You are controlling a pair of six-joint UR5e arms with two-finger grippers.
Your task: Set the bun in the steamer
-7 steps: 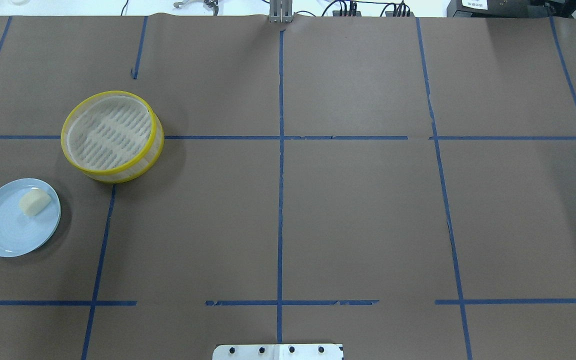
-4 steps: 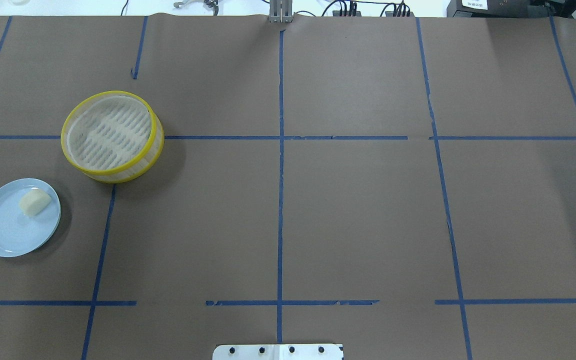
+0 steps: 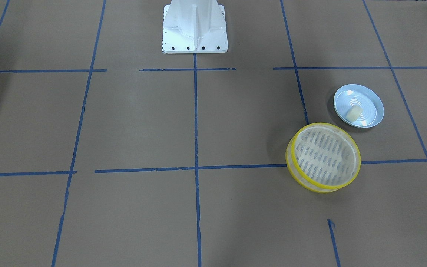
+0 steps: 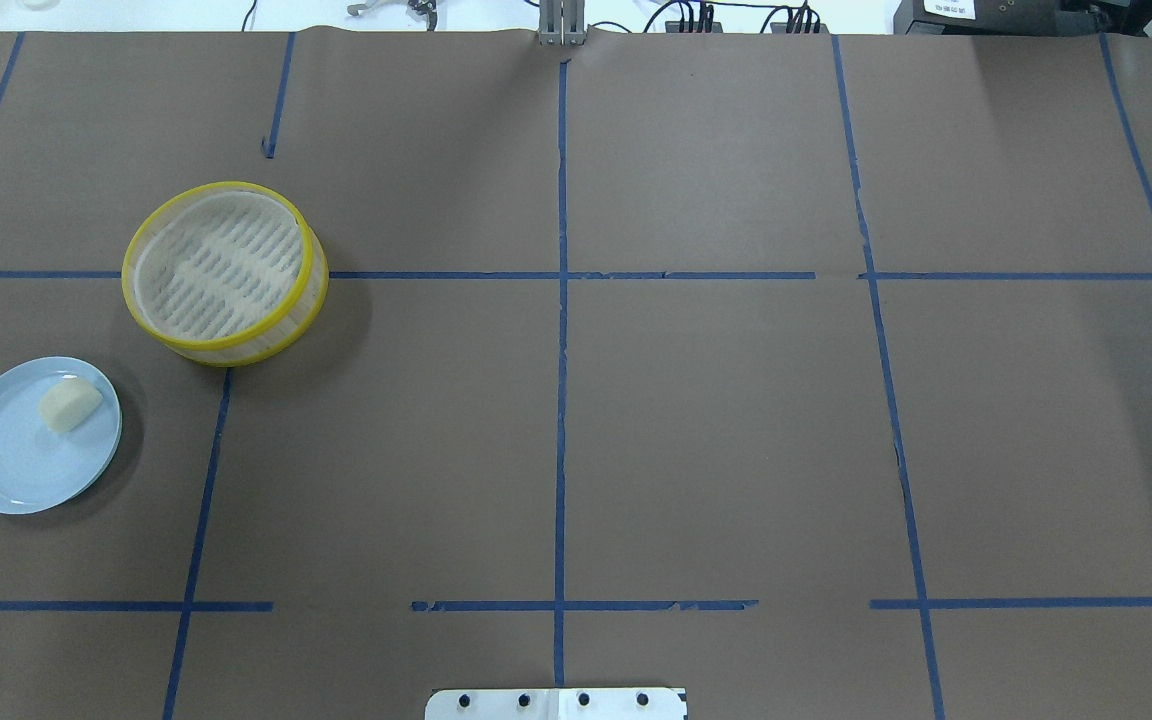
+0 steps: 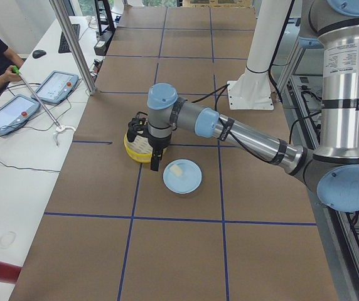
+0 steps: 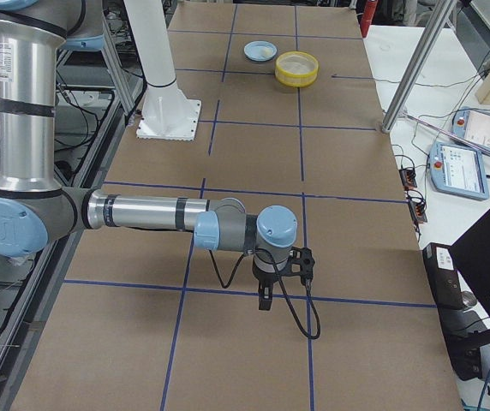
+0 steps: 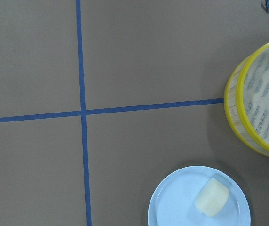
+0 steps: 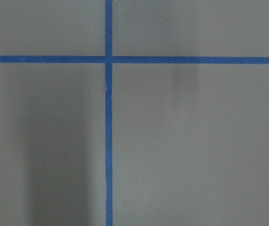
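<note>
I will close my left gripper on the bun's half (image 3: pixel 357 109) (image 7: pixel 207 205) that is away from the steamer, and lift the bun off the pale blue plate.
The bun (image 4: pixel 69 404) is a small cream lump lying on a pale blue plate (image 4: pixel 6 470) at the table's left. The steamer (image 4: pixel 221 265), yellow-rimmed and holding nothing, stands just beyond the plate. The left wrist view shows the bun (image 7: pixel 212 197), the plate (image 7: pixel 172 207) and the steamer (image 7: pixel 266 103) from above. My left gripper (image 5: pixel 156 164) hangs high over the table near the steamer (image 5: pixel 132 150); I cannot tell whether it is open or shut. My right gripper (image 6: pixel 266 295) hangs over bare table far from them; its state cannot be told either.
Brown paper with blue tape lines covers the table. The robot's white base plate (image 4: pixel 556 703) sits at the near middle edge. Operators' tablets (image 5: pixel 16 106) lie on a white side table past the far edge.
</note>
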